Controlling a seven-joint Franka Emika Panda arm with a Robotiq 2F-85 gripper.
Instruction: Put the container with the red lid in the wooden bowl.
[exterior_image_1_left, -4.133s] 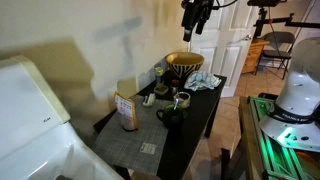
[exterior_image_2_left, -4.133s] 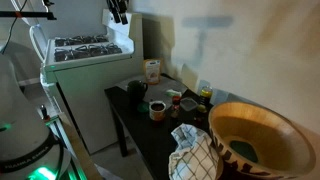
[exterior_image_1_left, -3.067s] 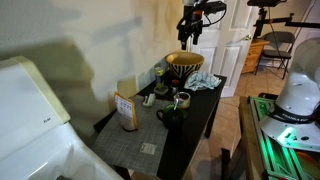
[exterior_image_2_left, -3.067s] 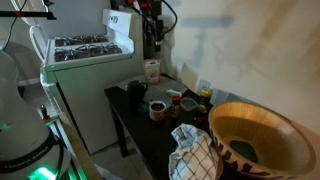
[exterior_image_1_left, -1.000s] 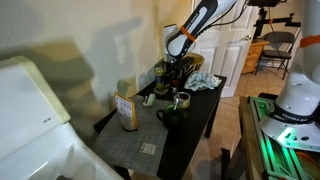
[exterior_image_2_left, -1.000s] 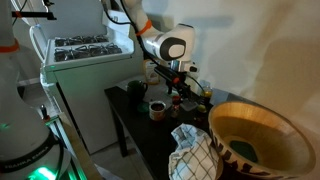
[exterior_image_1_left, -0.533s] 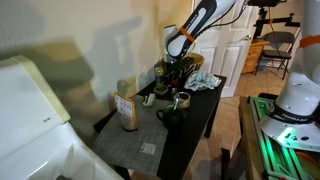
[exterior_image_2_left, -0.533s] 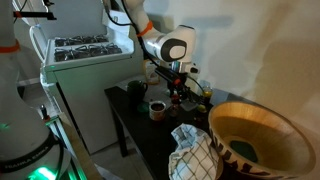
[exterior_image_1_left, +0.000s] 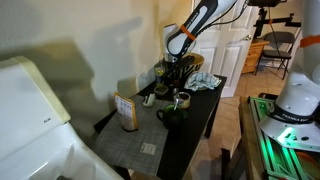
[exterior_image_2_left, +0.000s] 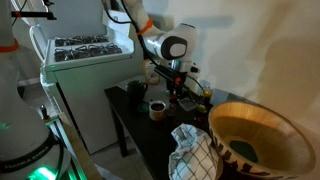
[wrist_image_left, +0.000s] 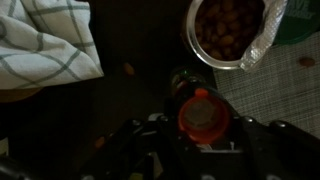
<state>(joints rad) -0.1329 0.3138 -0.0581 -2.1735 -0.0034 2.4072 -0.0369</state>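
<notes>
Next, I release the container with my gripper on the bottom of the wooden bowl (exterior_image_1_left: 182, 66) next to the checkered cloth.
In the wrist view the container with the red lid (wrist_image_left: 203, 112) stands upright on the dark table, seen from above. My gripper (wrist_image_left: 205, 128) is shut on it, with a dark finger on either side of the lid. In both exterior views the gripper (exterior_image_2_left: 177, 92) (exterior_image_1_left: 172, 78) is down at the table among the small items. The wooden bowl (exterior_image_2_left: 262, 140), wide and tan inside, fills the near right corner of an exterior view, apart from the gripper. The container's body is partly hidden under its lid.
A metal can of brown food (wrist_image_left: 225, 30) with crinkled foil lies just beyond the container. A checkered cloth (wrist_image_left: 45, 45) (exterior_image_2_left: 195, 155) lies beside the wooden bowl. A dark green mug (exterior_image_1_left: 172, 112), a small cup (exterior_image_2_left: 157, 108), a carton (exterior_image_1_left: 126, 110) and a white stove (exterior_image_2_left: 85, 45) are nearby.
The jaws have closed from wide open onto the red-lidded container. The arm itself has moved down and across to the table.
</notes>
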